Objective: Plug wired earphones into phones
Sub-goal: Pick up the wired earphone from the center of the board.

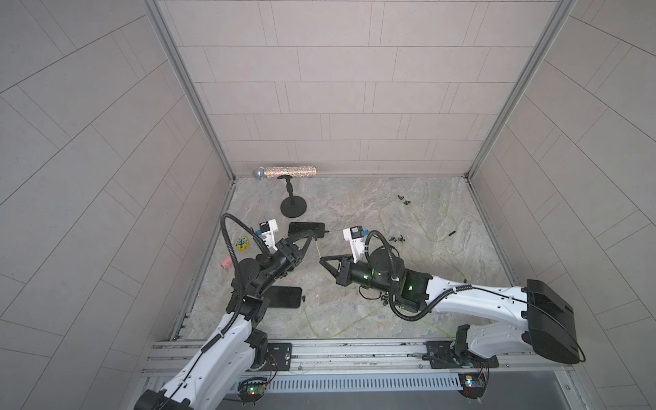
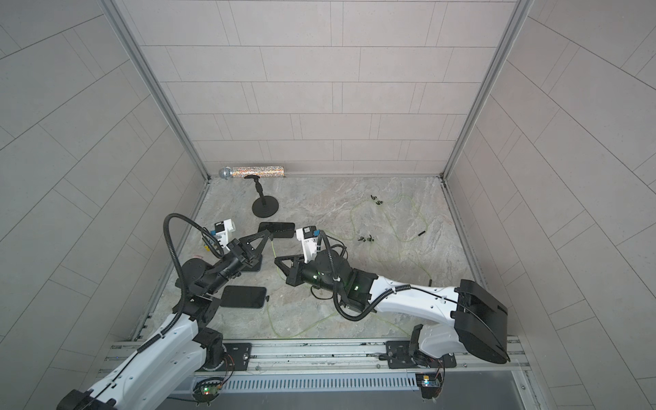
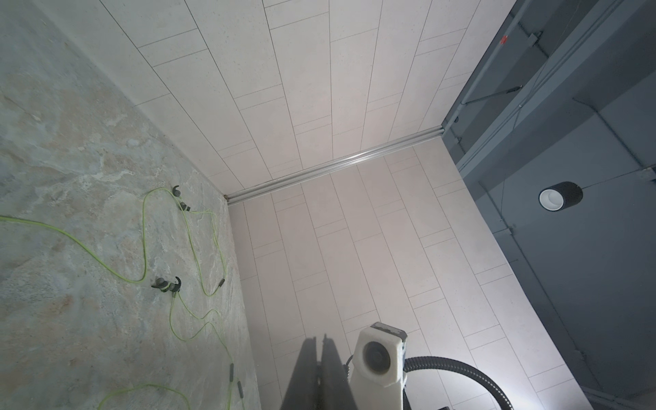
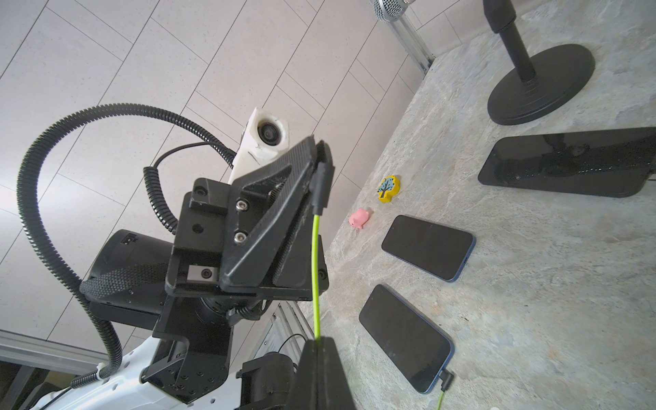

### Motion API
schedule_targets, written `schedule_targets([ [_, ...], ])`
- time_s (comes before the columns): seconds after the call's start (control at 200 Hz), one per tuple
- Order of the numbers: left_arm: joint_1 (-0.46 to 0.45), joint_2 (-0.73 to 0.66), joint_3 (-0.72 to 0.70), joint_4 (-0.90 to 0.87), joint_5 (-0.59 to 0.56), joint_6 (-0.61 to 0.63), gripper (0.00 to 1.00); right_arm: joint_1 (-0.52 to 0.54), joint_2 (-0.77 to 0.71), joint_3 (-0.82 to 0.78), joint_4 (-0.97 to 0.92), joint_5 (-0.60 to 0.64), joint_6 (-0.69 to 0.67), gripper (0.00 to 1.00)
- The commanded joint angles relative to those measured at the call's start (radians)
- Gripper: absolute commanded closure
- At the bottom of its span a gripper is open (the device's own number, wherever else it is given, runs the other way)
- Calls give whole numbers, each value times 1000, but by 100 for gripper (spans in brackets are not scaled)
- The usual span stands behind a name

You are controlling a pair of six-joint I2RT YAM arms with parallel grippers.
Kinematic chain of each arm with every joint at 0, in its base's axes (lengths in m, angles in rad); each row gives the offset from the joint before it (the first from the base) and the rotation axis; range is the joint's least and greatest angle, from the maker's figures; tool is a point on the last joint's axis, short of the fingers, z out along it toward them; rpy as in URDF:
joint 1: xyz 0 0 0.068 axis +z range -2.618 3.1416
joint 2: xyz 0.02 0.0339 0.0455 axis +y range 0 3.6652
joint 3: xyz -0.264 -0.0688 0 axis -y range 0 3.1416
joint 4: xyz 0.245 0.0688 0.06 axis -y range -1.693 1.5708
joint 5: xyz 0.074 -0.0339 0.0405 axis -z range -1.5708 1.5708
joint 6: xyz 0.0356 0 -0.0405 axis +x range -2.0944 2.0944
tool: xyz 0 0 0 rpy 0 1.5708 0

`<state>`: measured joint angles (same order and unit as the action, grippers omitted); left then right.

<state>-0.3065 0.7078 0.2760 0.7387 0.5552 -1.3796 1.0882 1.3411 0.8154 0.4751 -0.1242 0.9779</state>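
Note:
I am pinching the yellow-green cable well below the black plug with my right gripper, so I should move it up and take the plug itself (image 4: 319, 190) from my left gripper.
My left gripper (image 4: 320, 147) is shut on the small black plug (image 4: 321, 184) of one pair of wired earphones, held above the table near the far phone (image 1: 306, 228). Its yellow-green cable (image 4: 315, 269) runs taut to my right gripper (image 4: 317, 342), which is shut on it. In a top view the two grippers (image 1: 314, 232) (image 1: 321, 260) are close together. Three phones lie flat, the far one (image 4: 568, 167), the middle one (image 4: 427, 246) and the near one (image 4: 404, 337). The near phone has a plug (image 4: 445, 381) in its end. Loose earbuds (image 3: 167, 284) lie to the right.
A black round-based stand (image 1: 294, 206) and a glittery microphone (image 1: 284, 171) are at the back left. A yellow toy (image 1: 242, 244) and a pink toy (image 1: 226, 263) lie by the left wall. More earphone cables, earbuds (image 1: 404, 200) and a loose plug (image 1: 451, 233) lie on the right.

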Motion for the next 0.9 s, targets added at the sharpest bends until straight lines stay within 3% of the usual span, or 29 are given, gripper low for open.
schedule_targets([
  [0.0,-5,-19,-5,11,5,14,100,6,3,16,37,7,13,100],
  [0.06,-4,-21,-3,10,11,20,100,6,3,18,37,-1,13,100],
  [0.21,-5,-40,7,-33,29,72,100,0,-26,-7,23,12,3,70],
  [0.3,-5,-56,4,-42,30,97,100,-16,-56,-33,24,20,5,59],
  [0.585,-9,-94,9,-42,46,158,100,-126,-100,-41,66,-86,84,57],
  [0.896,-26,-97,11,-15,48,175,100,-142,20,51,209,-212,226,58],
])
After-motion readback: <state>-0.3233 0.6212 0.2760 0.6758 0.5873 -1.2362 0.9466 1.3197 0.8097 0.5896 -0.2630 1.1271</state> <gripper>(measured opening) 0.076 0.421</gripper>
